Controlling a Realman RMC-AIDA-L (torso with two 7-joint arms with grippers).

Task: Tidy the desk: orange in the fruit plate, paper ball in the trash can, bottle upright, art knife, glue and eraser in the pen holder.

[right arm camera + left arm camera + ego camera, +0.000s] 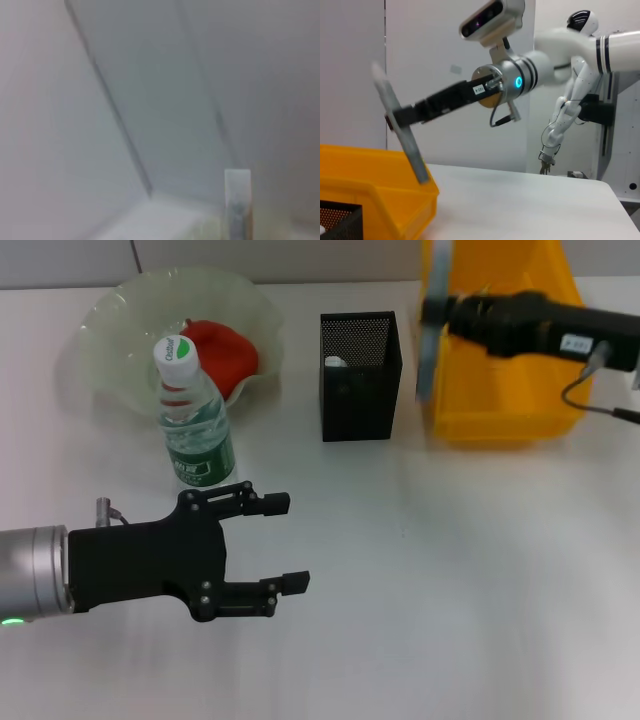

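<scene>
The robot's right gripper will release the art knife next to the white thing inside the black mesh pen holder [359, 339].
My right gripper [432, 312] hangs over the yellow trash can [500, 422], shut on a long grey art knife [426, 365] that points down. The left wrist view shows that grip [395, 117] and the knife [409, 147] slanting above the can [380, 172]. An orange [225, 350] lies in the pale green fruit plate [110, 320]. In front of the plate the bottle [195, 420] stands upright. Something white shows inside the black mesh pen holder [360, 380]. My left gripper [285, 542] is open and empty, just in front of the bottle. Paper ball, glue and eraser are out of view.
The white desk [470, 580] stretches bare to the front and right of the pen holder. A corner of the pen holder [335, 220] shows in the left wrist view beside the can. The right wrist view shows only a blurred pale knife end [237, 205].
</scene>
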